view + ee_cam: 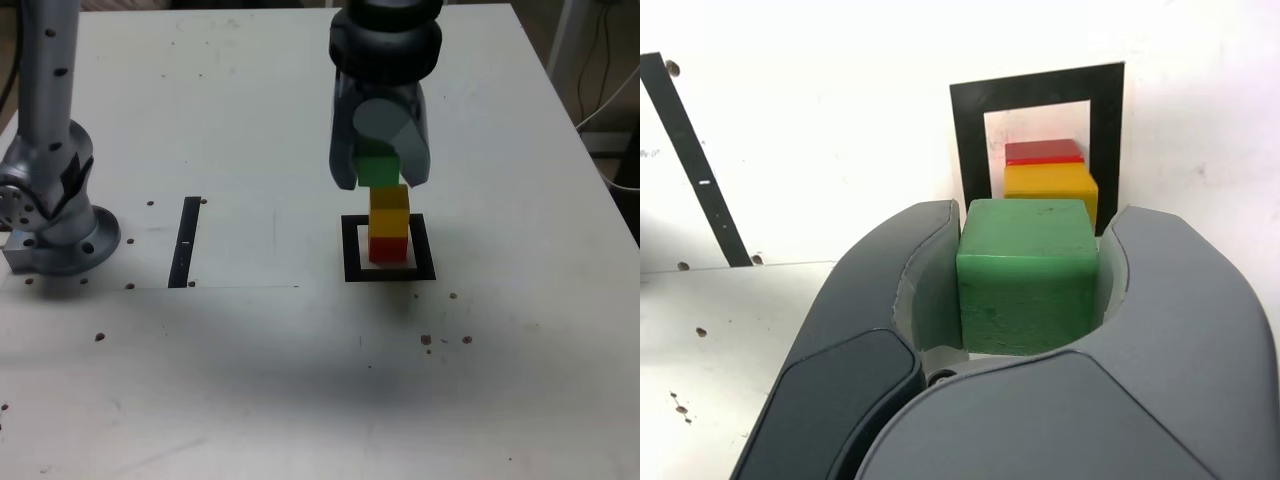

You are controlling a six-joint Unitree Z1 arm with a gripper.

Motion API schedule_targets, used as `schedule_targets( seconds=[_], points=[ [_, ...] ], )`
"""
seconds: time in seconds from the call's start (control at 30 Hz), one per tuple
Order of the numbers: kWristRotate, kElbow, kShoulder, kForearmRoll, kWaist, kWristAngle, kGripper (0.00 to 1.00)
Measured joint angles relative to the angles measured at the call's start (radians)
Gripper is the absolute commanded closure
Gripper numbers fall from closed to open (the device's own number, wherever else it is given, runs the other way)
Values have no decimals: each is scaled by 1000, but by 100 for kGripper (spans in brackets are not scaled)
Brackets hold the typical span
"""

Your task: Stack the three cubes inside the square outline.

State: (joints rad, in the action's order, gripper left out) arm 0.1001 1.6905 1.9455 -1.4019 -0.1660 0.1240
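Note:
The green cube, now just over the yellow cube, will be let go by my gripper squarely on top of the yellow cube [390, 195] [1052, 226].
In the exterior view a red cube [388, 247] sits inside the square outline [352, 250], with a yellow cube [389, 210] stacked on it. My gripper [380, 180] hangs directly above, shut on the green cube [377, 167]. The green cube's underside is above the yellow cube's top, not touching it, and is shifted slightly to the exterior view's left. In the wrist view the green cube [1028, 290] fills the gap between the jaws of the gripper [1035, 215]. Beyond it show the yellow cube [1050, 183], the red cube [1043, 151] and the square outline [970, 140].
A narrow black strip [186, 242] [690, 150] lies on the white table to the exterior view's left of the outline. The arm's grey base [55, 215] stands at the far left. Small dark specks [440, 340] dot the table in front of the outline.

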Motion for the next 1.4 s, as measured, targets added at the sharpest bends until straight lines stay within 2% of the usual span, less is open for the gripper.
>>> schedule_targets(
  seconds=[0.83,1.13,1.4],
  points=[
    [21,2,40,15,-6,-12,83],
    [21,3,43,43,-9,-25,83],
    [23,-6,51,51,-11,-21,83]
  ],
)
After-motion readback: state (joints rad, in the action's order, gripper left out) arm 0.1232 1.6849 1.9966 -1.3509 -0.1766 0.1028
